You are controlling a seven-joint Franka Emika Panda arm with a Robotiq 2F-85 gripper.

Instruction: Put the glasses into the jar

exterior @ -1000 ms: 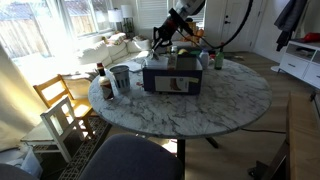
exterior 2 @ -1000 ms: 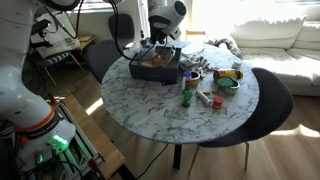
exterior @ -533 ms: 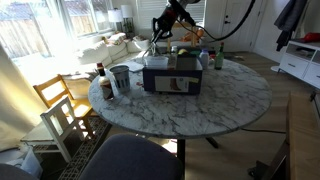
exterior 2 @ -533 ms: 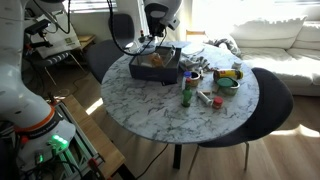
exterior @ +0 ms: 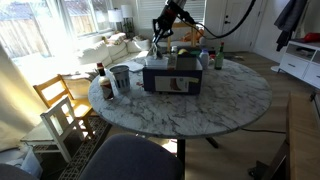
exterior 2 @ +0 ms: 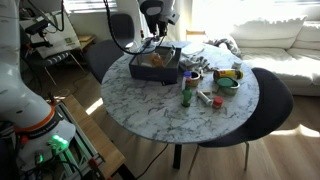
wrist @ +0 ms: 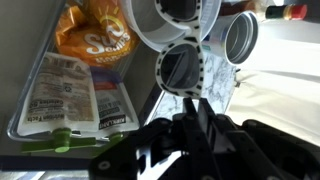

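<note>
The gripper will release the glasses, now held above the dark box, inside the clear round tub (exterior: 157,60) (wrist: 173,14) in the dark box, next to the snack bags.
My gripper (wrist: 197,100) is shut on the glasses (wrist: 185,68), which have round lenses in a pale frame and hang from the fingertips. In both exterior views the gripper (exterior: 159,38) (exterior 2: 150,33) holds them above the dark box (exterior: 172,74) at the back of the round marble table. The jar (exterior: 121,78), a wide greyish cylinder, stands near the table's edge to one side of the box. In the wrist view the jar (wrist: 240,36) shows open-mouthed, just past the glasses.
The box (wrist: 75,95) holds snack bags. A slim dark red-capped bottle (exterior: 101,80) stands next to the jar. A green bottle (exterior: 219,59) stands behind the box. A green bottle (exterior 2: 187,92), a green bowl (exterior 2: 228,81) and small items share the table. A wooden chair (exterior: 62,110) stands beside it.
The gripper has risen from the box with the glasses in it and shifted slightly sideways. Nothing else has moved.
</note>
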